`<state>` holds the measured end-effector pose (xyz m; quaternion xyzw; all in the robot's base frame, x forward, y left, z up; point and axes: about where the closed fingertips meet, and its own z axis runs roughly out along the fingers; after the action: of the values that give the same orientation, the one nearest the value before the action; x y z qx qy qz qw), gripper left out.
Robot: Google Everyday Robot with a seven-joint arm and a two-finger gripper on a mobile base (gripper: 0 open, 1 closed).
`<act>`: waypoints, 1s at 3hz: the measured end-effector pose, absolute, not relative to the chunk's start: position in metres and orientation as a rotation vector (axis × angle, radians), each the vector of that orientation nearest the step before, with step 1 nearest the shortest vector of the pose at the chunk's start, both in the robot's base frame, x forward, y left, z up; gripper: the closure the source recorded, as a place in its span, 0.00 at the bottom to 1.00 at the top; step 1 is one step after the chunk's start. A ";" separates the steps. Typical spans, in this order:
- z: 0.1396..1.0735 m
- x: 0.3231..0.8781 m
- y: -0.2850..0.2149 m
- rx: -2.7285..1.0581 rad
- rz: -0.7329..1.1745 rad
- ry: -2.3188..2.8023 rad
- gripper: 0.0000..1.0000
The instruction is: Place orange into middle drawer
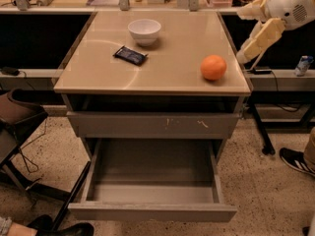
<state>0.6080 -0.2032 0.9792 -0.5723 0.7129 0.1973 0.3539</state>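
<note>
The upper part of the orange (217,61) sits near the tabletop's front corner. I should move my gripper there next and close it on that part.
The orange (213,67) rests on the tan tabletop (162,58) near its right front corner. The middle drawer (152,212) is pulled out wide below, with a plain front panel and a bare grey inside. My gripper (242,36) hangs in the air at the upper right, just off the table's right edge, above and to the right of the orange. Its two cream fingers (260,38) are spread apart and hold nothing.
A white bowl (144,31) and a dark flat packet (130,55) lie at the back left of the tabletop. The drawer front with white scratch marks (153,125) is shut above the open drawer. A chair (19,127) stands at left and a person's shoe (295,160) at right.
</note>
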 end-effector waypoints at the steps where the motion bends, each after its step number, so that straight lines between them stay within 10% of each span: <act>1: 0.999 0.619 -0.207 -1.457 0.464 1.806 0.00; 3: 0.915 0.655 -0.193 -1.415 0.623 1.917 0.00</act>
<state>0.6554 -0.1928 0.9149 -0.5417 0.7340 0.2387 0.3330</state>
